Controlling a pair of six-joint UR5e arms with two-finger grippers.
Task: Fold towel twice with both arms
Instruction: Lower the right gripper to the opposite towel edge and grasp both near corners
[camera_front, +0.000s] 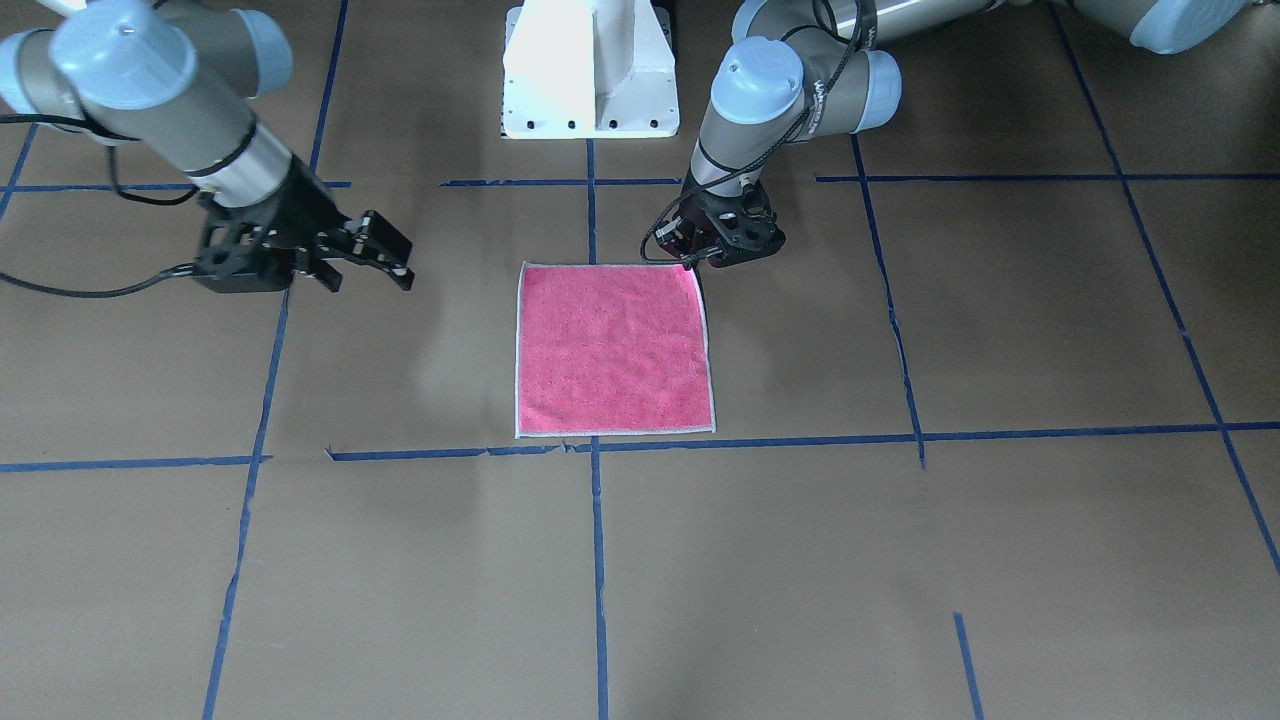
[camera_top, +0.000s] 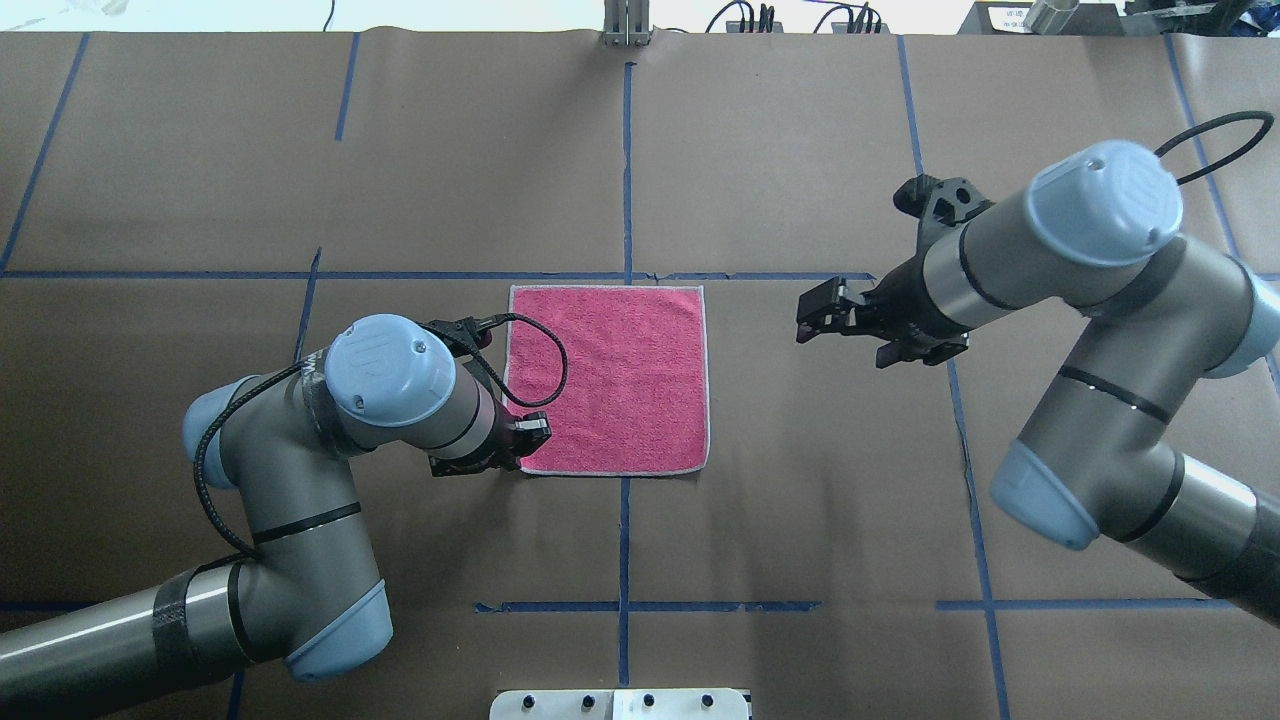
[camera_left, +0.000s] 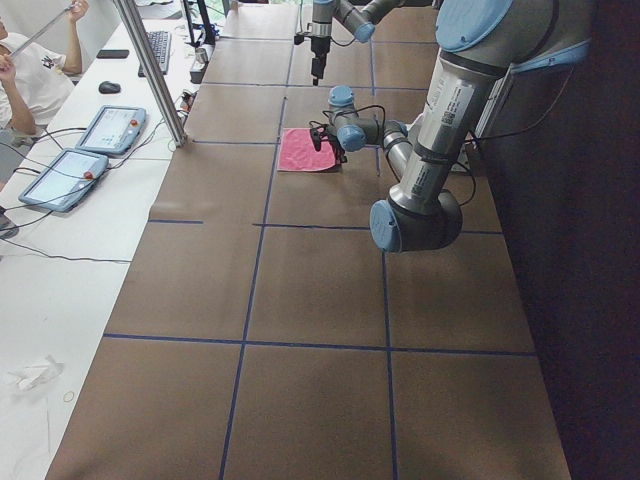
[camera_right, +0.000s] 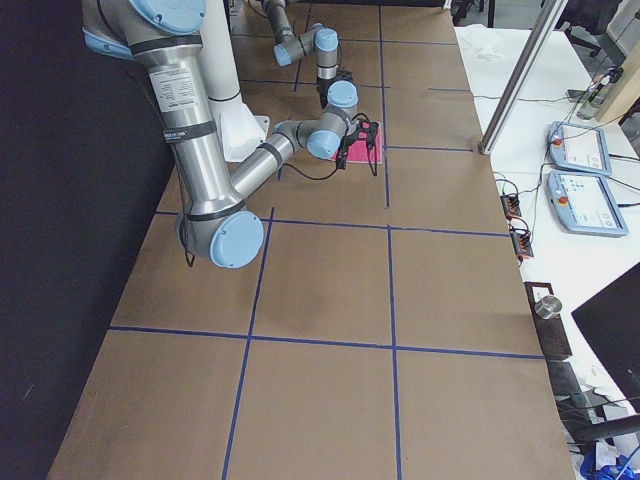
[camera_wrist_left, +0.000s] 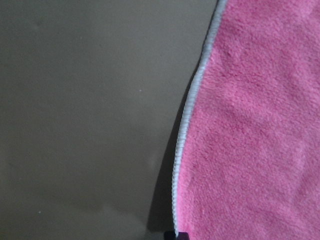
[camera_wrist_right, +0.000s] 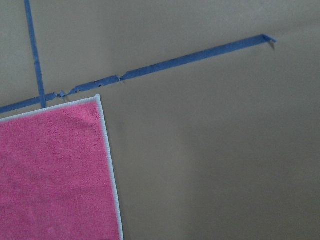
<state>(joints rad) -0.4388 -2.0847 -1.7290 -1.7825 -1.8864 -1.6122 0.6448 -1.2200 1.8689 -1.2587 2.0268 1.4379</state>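
The free corner of the towel (camera_front: 524, 266), on the edge facing the white pedestal base that my left gripper holds, should be gripped next by my right gripper.
The towel (camera_front: 612, 345) lies flat on the brown table, pink face up, with a pale border; it also shows in the overhead view (camera_top: 610, 375). My left gripper (camera_front: 695, 262) is low at the towel's corner nearest the robot on my left side (camera_top: 525, 440) and looks shut on that corner. In the left wrist view the towel's edge (camera_wrist_left: 187, 125) is slightly raised and casts a shadow. My right gripper (camera_top: 802, 320) is open and empty, held above the table to the right of the towel (camera_wrist_right: 50, 170), apart from it.
The white pedestal base (camera_front: 590, 70) stands at the robot's side of the table. Blue tape lines (camera_top: 625, 170) mark a grid on the brown paper. An operator (camera_left: 30, 60) and tablets (camera_left: 110, 130) are beside the table's far edge.
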